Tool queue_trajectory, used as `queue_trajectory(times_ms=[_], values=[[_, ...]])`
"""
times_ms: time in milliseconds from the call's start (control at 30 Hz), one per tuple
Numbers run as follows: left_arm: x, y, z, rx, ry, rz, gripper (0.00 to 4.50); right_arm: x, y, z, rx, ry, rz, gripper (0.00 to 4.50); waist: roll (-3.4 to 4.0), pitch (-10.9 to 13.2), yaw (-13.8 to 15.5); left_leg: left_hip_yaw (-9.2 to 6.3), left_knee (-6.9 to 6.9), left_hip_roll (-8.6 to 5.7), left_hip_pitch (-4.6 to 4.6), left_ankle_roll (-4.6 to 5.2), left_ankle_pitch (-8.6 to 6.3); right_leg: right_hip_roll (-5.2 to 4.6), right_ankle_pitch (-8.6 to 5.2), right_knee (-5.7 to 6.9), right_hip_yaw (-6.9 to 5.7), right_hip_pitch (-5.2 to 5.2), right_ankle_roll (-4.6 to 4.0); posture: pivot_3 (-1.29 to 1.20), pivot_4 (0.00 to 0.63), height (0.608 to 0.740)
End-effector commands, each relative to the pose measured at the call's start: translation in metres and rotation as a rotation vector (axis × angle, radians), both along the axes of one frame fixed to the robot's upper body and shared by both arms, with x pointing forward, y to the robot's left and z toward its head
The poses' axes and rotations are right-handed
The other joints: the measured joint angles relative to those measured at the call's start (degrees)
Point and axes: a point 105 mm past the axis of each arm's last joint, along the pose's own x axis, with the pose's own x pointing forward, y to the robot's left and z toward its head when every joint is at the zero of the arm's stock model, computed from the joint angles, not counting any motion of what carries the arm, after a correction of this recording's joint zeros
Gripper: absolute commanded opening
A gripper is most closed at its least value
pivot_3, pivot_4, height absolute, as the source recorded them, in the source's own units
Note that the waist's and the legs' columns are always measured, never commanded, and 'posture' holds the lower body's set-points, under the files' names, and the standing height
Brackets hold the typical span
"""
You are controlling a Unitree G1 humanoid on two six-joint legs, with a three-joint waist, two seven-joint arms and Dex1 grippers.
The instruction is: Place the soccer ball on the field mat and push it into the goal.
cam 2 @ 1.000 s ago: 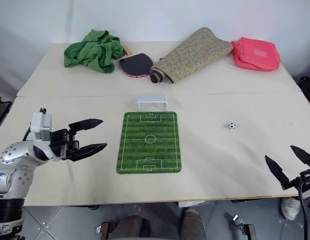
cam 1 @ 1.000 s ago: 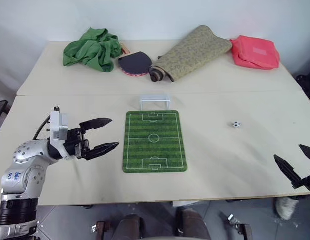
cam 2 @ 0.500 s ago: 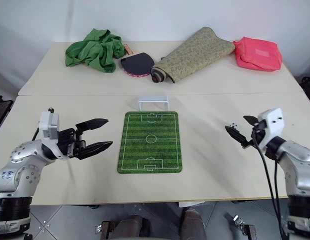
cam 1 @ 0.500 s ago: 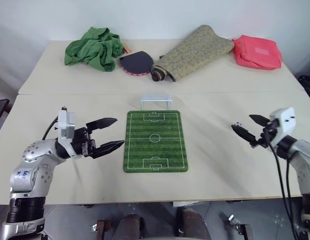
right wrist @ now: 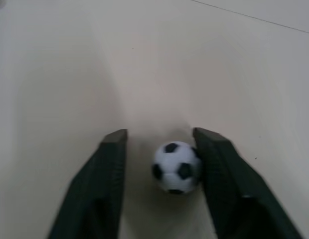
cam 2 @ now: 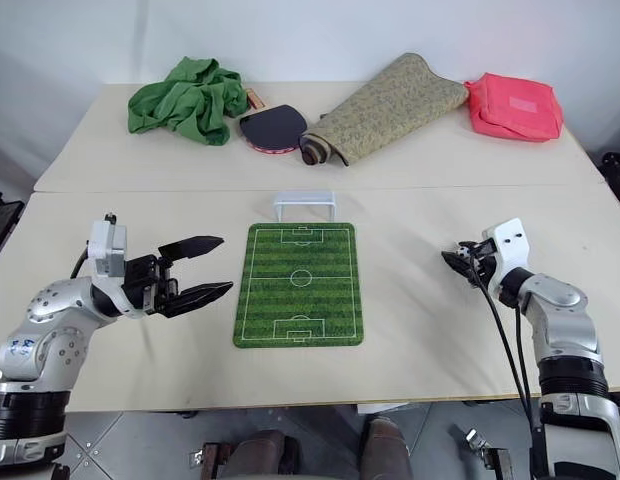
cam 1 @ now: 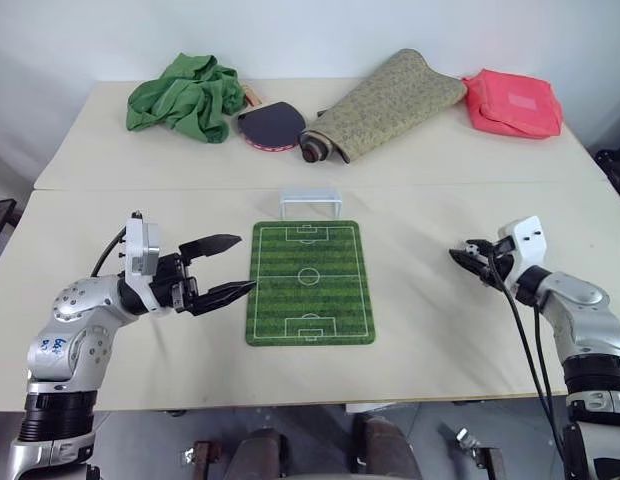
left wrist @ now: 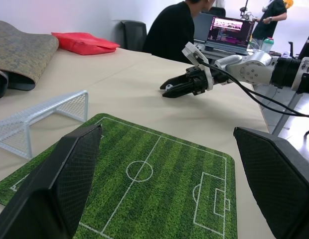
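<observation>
I need to set the soccer ball inside the penalty box at the field mat's near end (cam 1: 303, 320) with my right gripper.
The soccer ball (right wrist: 176, 167) lies on the bare table to the right of the field mat (cam 1: 310, 283). It sits between the fingers of my right gripper (cam 1: 468, 254), touching one finger with a gap to the other, so that gripper is still open. My right gripper lies low over the table and points toward the mat. The white goal (cam 1: 310, 200) stands just beyond the mat's far end. My left gripper (cam 1: 246, 263) hovers open and empty at the mat's left edge.
Along the table's far side lie a crumpled green cloth (cam 1: 185, 95), a dark paddle (cam 1: 270, 125), a rolled olive mat (cam 1: 380, 105) and a red pouch (cam 1: 510, 102). A person (left wrist: 177, 30) sits at a laptop beyond the table's right end.
My right arm swung in from the table's front right corner to the ball, and its fingers narrowed around it. The left gripper moved a little to the right, toward the mat.
</observation>
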Motion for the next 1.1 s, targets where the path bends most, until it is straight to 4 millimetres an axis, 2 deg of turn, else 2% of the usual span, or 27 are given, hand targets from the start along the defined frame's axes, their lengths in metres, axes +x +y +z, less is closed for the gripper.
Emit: queue_trajectory(times_ms=[33, 100, 167, 200, 267, 300, 367, 400, 567, 667, 767, 1100], values=[[-0.005, 0.0, 0.007, 0.015, -0.041, -0.006, 4.5, 0.002, 0.002, 0.012, 0.007, -0.065, 0.025, 0.83, 0.0, 0.0, 0.06, 0.0, 0.0, 0.01, 0.0, 0.0, 0.0, 0.0, 0.0, 0.0, 0.0, 0.0, 0.0, 0.0, 0.15, 0.74], [-0.004, 0.001, 0.007, 0.012, -0.045, 0.001, 4.5, -0.001, 0.015, 0.025, 0.027, -0.137, 0.114, 0.82, 0.0, 0.0, 0.02, -0.01, 0.01, 0.01, -0.01, 0.0, 0.0, 0.0, 0.0, 0.0, 0.0, 0.0, 0.0, 0.0, 0.15, 0.74], [-0.005, 0.004, 0.007, 0.012, -0.058, 0.002, 4.5, -0.009, 0.037, 0.041, 0.048, -0.196, 0.271, 0.82, 0.02, 0.01, -0.05, 0.0, 0.01, 0.01, 0.0, 0.0, 0.0, 0.01, 0.0, 0.0, 0.0, 0.0, 0.0, 0.0, 0.15, 0.74], [-0.006, 0.007, 0.006, 0.013, -0.068, 0.001, 4.5, -0.018, 0.058, 0.049, 0.042, -0.212, 0.411, 0.82, 0.05, 0.03, -0.06, 0.0, 0.01, 0.01, 0.0, 0.0, 0.0, 0.01, 0.0, 0.0, 0.0, 0.0, 0.0, 0.0, 0.15, 0.74], [-0.009, 0.011, 0.003, 0.015, -0.074, -0.005, 4.5, -0.032, 0.085, 0.055, 0.032, -0.21, 0.596, 0.82, 0.11, 0.06, -0.13, -0.01, 0.0, 0.02, 0.0, 0.0, 0.0, 0.02, 0.0, -0.02, 0.0, -0.01, 0.0, 0.0, 0.15, 0.74], [-0.01, 0.014, -0.001, 0.029, -0.074, -0.01, 4.5, -0.04, 0.107, 0.056, 0.024, -0.189, 0.712, 0.82, 0.1, 0.06, -0.15, -0.01, 0.0, 0.05, 0.01, 0.0, 0.0, 0.05, 0.0, -0.02, 0.0, -0.01, 0.0, 0.0, 0.15, 0.74], [-0.018, 0.022, -0.02, 0.111, -0.065, -0.041, 4.5, -0.064, 0.16, 0.052, -0.025, -0.112, 0.978, 0.82, 0.11, 0.06, -0.54, 0.0, 0.0, 0.09, 0.03, -0.01, 0.0, 0.1, 0.0, -0.02, 0.0, 0.0, 0.0, 0.0, 0.15, 0.74], [-0.021, 0.024, -0.029, 0.154, -0.052, -0.053, 4.5, -0.073, 0.176, 0.05, -0.046, -0.082, 1.059, 0.82, 0.11, 0.06, -1.09, 0.01, -0.01, 0.09, 0.03, -0.01, 0.0, 0.1, 0.0, -0.02, 0.01, -0.01, 0.0, 0.0, 0.15, 0.74], [-0.04, 0.033, -0.054, 0.216, 0.004, -0.128, 4.5, -0.09, 0.234, 0.025, -0.128, -0.014, 1.21, 0.82, 0.09, 0.06, -0.95, -0.01, -0.02, 0.08, 0.0, -0.04, 0.01, 0.12, -0.01, -0.01, -0.02, -0.03, -0.02, 0.0, 0.15, 0.74], [-0.043, 0.036, -0.061, 0.22, 0.018, -0.117, 4.5, -0.094, 0.255, 0.008, -0.168, -0.013, 1.228, 0.82, 0.07, 0.05, -0.87, -0.09, 0.03, 0.01, -0.06, -0.04, 0.01, 0.06, -0.01, 0.0, -0.06, -0.03, -0.02, 0.0, 0.15, 0.74], [-0.045, 0.035, -0.063, 0.216, 0.027, -0.109, 4.5, -0.093, 0.262, -0.002, -0.163, 0.009, 1.209, 0.82, 0.06, 0.05, -0.99, -0.13, 0.04, 0.01, -0.1, -0.04, 0.01, 0.06, -0.01, 0.02, -0.08, -0.06, -0.02, 0.0, 0.15, 0.74], [-0.046, 0.035, -0.061, 0.212, 0.026, -0.095, 4.5, -0.08, 0.263, -0.017, -0.157, 0.038, 1.167, 0.82, 0.06, 0.05, -1.44, -0.07, 0.0, 0.05, -0.05, -0.05, 0.01, 0.08, -0.01, 0.04, -0.06, -0.08, -0.02, 0.0, 0.15, 0.74]])
